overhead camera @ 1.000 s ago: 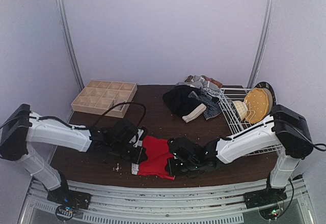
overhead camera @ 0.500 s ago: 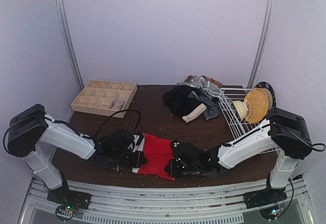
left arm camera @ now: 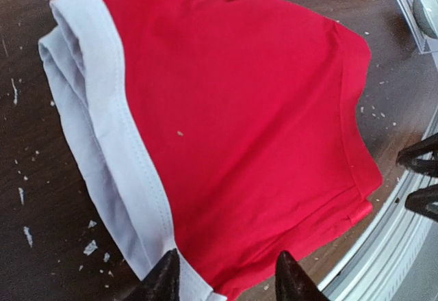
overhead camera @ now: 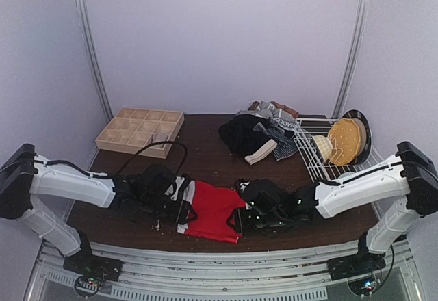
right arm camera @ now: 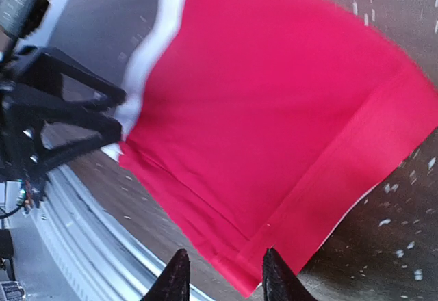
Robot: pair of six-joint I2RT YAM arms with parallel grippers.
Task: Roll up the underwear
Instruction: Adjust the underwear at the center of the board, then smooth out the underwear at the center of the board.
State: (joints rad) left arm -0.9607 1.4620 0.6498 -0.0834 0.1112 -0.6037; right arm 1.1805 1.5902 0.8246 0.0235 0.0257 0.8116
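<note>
The underwear's far edge is wavy and both grippers are at the underwear's near edge, so next I grab the waistband's far corner [left arm camera: 76,7] with my left gripper before rolling.
The red underwear [overhead camera: 212,208] with its pale waistband [left arm camera: 102,130] lies spread flat on the dark table near the front edge. My left gripper [overhead camera: 183,202] sits low at the waistband end. In the left wrist view its fingers stand apart, and the left gripper [left arm camera: 226,263] has the cloth's near edge lying loose in the gap. My right gripper [overhead camera: 241,212] is at the opposite side. The right wrist view shows the right gripper [right arm camera: 224,263] open over the brief's hemmed corner [right arm camera: 274,246], not pinching it. More underwear [overhead camera: 263,137] is piled at the back.
A wooden grid tray [overhead camera: 140,130] stands at the back left. A white wire rack [overhead camera: 328,157] holding a yellow round thing [overhead camera: 345,140] is at the back right. The metal front rail [overhead camera: 219,260] runs just below the brief. Pale crumbs [left arm camera: 89,246] dot the table.
Both grippers have opened and let go of the red brief, which now lies flatter. The right arm has drawn back to the right; the left has shifted slightly.
</note>
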